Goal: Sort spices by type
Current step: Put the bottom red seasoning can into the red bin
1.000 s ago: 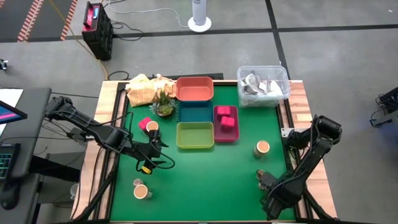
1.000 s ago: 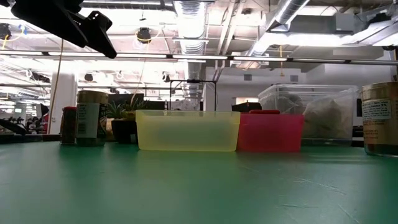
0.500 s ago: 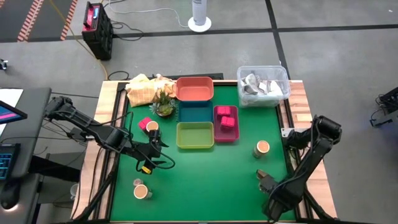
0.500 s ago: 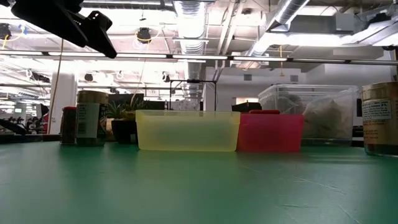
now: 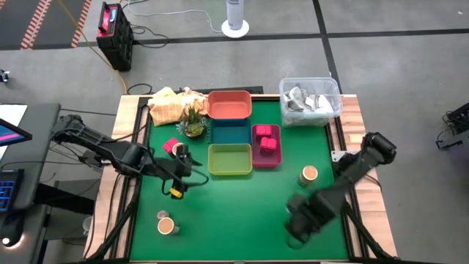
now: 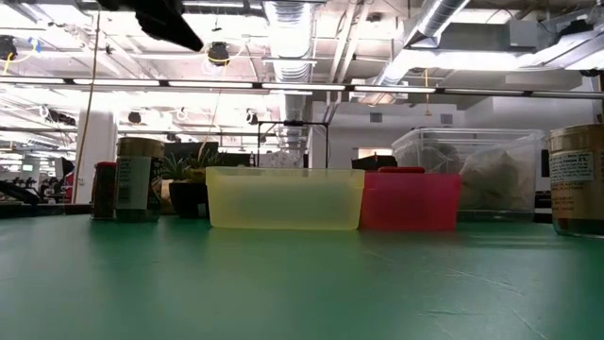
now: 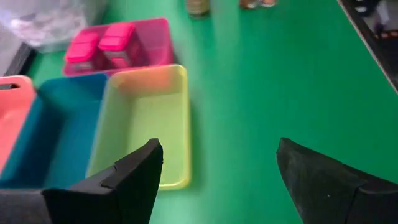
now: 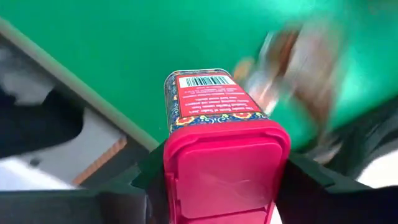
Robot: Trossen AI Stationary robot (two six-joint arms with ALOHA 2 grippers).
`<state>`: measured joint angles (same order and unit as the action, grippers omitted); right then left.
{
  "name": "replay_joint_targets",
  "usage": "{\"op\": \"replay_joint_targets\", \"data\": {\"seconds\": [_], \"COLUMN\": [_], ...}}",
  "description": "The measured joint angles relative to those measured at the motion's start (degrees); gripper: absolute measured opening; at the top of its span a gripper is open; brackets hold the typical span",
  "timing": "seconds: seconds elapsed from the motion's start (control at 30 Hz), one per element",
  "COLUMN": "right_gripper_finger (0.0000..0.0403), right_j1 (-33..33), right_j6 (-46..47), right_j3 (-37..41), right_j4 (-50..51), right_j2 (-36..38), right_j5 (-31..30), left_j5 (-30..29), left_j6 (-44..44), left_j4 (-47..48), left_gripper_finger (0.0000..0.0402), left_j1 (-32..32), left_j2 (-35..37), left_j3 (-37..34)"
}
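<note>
The sides of the magenta seasoning can (image 5: 171,145) that stands on the green mat near the potted plant will be gripped by my left gripper.
My right gripper (image 5: 299,218) is over the green mat's near right part, shut on a red spice tin with a magenta lid (image 8: 217,118). My left gripper (image 5: 181,163) hangs open above the mat, just left of the yellow tray (image 5: 230,159), holding nothing. In its wrist view the left gripper (image 7: 217,180) looks along the yellow tray (image 7: 143,118). A magenta seasoning can stands on the mat beside it. Tan jars stand at the right (image 5: 308,174) and near left (image 5: 166,225). Two magenta seasoning cans lie in the magenta tray. My right gripper pinches the spice tin between its two fingers at the magenta lid end (image 8: 224,168). One finger (image 8: 140,183) lies on each side of the lid. The tin's red labelled body (image 8: 208,99) points away from the gripper, lifted clear of the mat.
An orange tray (image 5: 229,104) and a teal tray (image 5: 230,133) sit behind the yellow one. A small potted plant (image 5: 193,123), a crumpled yellow cloth (image 5: 168,105) and a clear plastic bin (image 5: 310,100) line the far edge. Green mat lies open in the near middle.
My right gripper has swung from the table's near right corner toward the left, out over the green mat. My left gripper has risen and shifted toward the far edge and the yellow tray.
</note>
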<state>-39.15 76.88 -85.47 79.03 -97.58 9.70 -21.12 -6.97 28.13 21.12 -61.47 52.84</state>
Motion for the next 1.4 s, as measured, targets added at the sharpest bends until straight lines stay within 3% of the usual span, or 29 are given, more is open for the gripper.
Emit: {"op": "replay_joint_targets", "data": {"seconds": [0.27, 0.57, 0.73, 1.0, 1.4], "right_gripper_finger": [0.0237, 0.0239, 0.024, 0.0241, 0.0242], "right_j1": [16.63, 29.25, 33.5, 38.84, 39.71], "right_j6": [-26.95, -47.4, -56.55, -66.13, -69.4], "right_j3": [-0.72, -3.12, -3.46, -3.43, -2.06], "right_j4": [2.01, -1.0, -4.57, -7.19, -8.1], "right_j2": [0.0, -0.29, -1.17, -7.25, -9.66], "right_j5": [-19.15, -28.85, -31.4, -30.73, -30.42], "left_j5": [0.19, 5.35, 5.41, 4.57, 4.58], "left_j6": [-2.48, -6.39, -5.65, -3.3, -4.3], "left_j4": [1.23, 2.3, 2.27, 4.71, 9.03], "left_gripper_finger": [0.03, 0.03, 0.03, 0.03, 0.03], "left_j1": [-2.08, -1.99, -2.0, -1.99, -1.99], "left_j2": [-0.02, -0.04, -0.04, -0.02, 0.0], "left_j3": [0.24, 0.24, 0.53, 1.31, 1.31]}}
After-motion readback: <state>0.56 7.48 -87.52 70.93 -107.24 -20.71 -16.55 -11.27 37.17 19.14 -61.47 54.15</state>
